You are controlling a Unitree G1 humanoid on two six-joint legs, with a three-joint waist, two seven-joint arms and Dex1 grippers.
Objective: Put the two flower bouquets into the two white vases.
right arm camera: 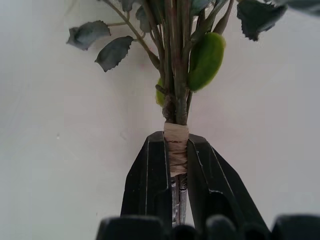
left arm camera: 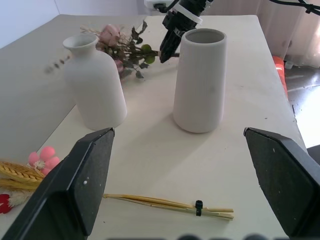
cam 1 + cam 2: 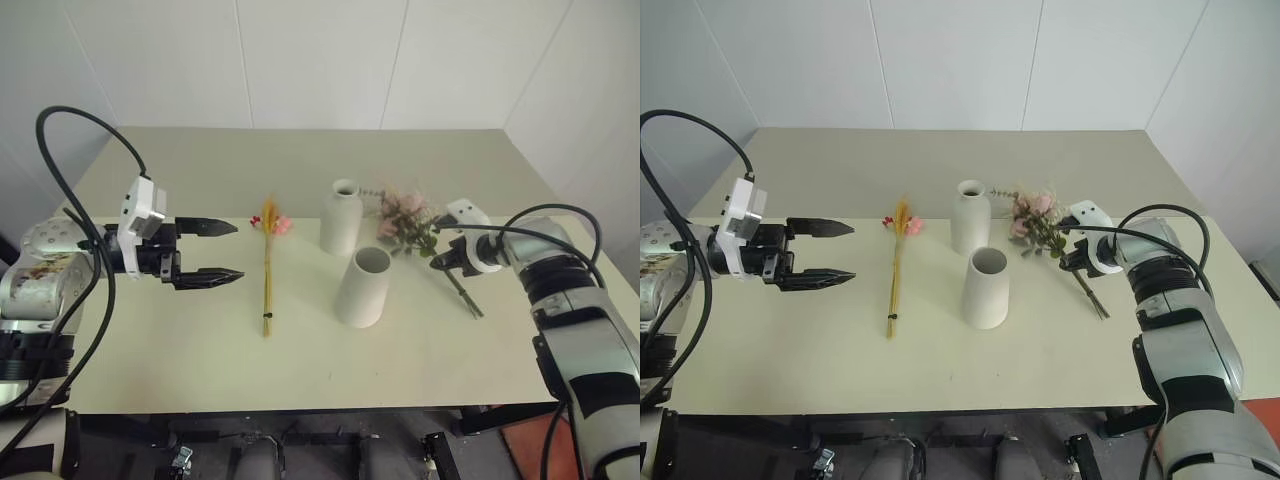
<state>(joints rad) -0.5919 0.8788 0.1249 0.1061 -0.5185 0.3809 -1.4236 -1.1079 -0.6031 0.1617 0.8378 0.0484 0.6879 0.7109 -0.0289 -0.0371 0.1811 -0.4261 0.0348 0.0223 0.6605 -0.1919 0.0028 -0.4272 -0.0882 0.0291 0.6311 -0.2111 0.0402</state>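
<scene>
Next, I let go of the pink bouquet with my right gripper in the narrow opening of the bottle-shaped vase (image 3: 346,187), behind the wide-mouthed vase.
A bushy pink bouquet (image 3: 405,222) lies on the table to the right of the two white vases, and my right gripper (image 3: 441,260) is shut on its stems; in the right wrist view the fingers (image 1: 150,175) clamp the taped stem bundle (image 1: 176,145). The bottle-shaped vase (image 3: 341,217) stands behind the wide-mouthed vase (image 3: 364,287). A slim yellow wheat-like bouquet (image 3: 268,265) lies flat on the table left of the vases. My left gripper (image 3: 220,250) hangs open just left of it, holding nothing, its fingers (image 2: 75,185) pointing toward the vases.
The beige table (image 3: 180,340) reaches to a white wall at the back. Its front edge runs close below both arms. Black cables loop above my left arm (image 3: 70,130) and over the right wrist (image 3: 540,215).
</scene>
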